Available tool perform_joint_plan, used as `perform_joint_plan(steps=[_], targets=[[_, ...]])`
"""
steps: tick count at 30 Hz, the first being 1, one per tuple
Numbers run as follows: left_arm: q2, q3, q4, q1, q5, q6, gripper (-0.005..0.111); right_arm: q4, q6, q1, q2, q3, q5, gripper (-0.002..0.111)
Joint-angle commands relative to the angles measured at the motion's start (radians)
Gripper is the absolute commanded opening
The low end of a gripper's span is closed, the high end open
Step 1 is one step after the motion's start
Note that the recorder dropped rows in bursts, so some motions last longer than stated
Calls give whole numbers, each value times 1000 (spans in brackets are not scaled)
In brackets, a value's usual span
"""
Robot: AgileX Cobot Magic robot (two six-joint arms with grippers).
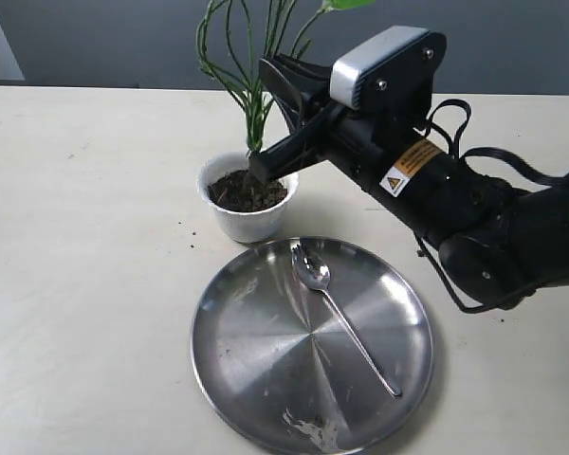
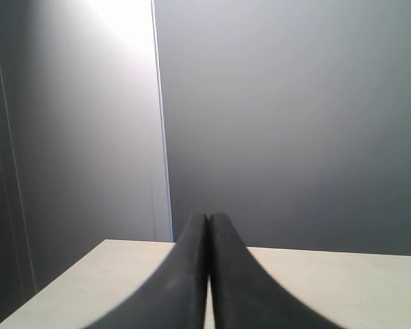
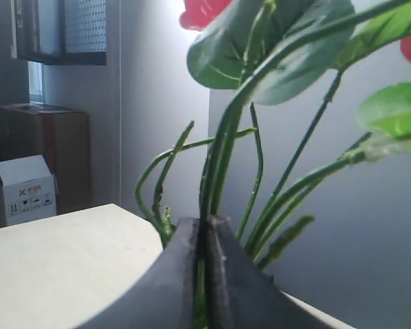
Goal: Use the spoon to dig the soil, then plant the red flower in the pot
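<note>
The robot's right gripper needs to lower the red flower, still held above the soil, into the dark soil of the small white pot (image 1: 247,184) before it lets go.
The small white pot (image 1: 247,221) stands on the table with dark soil (image 1: 247,191) inside. The red flower's green stems (image 1: 251,90) are held upright above the soil; red blooms (image 3: 200,12) and broad leaves (image 3: 270,48) show in the right wrist view. My right gripper (image 1: 260,161) is shut on the flower's stems (image 3: 204,274) well above the soil. The silver spoon (image 1: 337,305) lies bowl up on the large steel plate (image 1: 256,360), in front of the pot. My left gripper (image 2: 208,221) is shut on nothing, off the exterior view, over a table edge.
Soil crumbs (image 1: 192,237) lie on the table left of the pot, and a smear (image 1: 313,431) marks the plate's front. The right arm (image 1: 474,218) reaches in from the right above the plate's far rim. Boxes (image 3: 27,188) stand beyond the table.
</note>
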Motion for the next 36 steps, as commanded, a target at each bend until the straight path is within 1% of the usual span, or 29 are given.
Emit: perform_joint_plan(steps=[1,7,14,19,22,27,31,36], targets=[[-2,-4,-2,-4,-4,-2,0,11,-17,-28,96,4,-87,-1],[-2,-4,-2,-4,-4,-2,0,-26,-15,-52,180,-47,-87,-1],[-2,-4,-2,-4,-4,-4,0,-69,-84,-52,217,-145,-87,-1],[-2,-4,-2,-4,-4,-4,0,-55,-190,-52,251,-196,-87,-1],[-2,-4,-2,-4,-4,-2,0,-59,-201,-52,296,-220,-80,-1],[-2,-4,-2,-4,-4,-2,0,-80,-201,-52,357,-228,-80,-1],[-2,-4,-2,-4,-4,-2,0,-82,-157,-52,398,-217,-65,-1],[-2,-4,-2,-4,-4,-2,0,-115,-157,-52,405,-211,13,-1]])
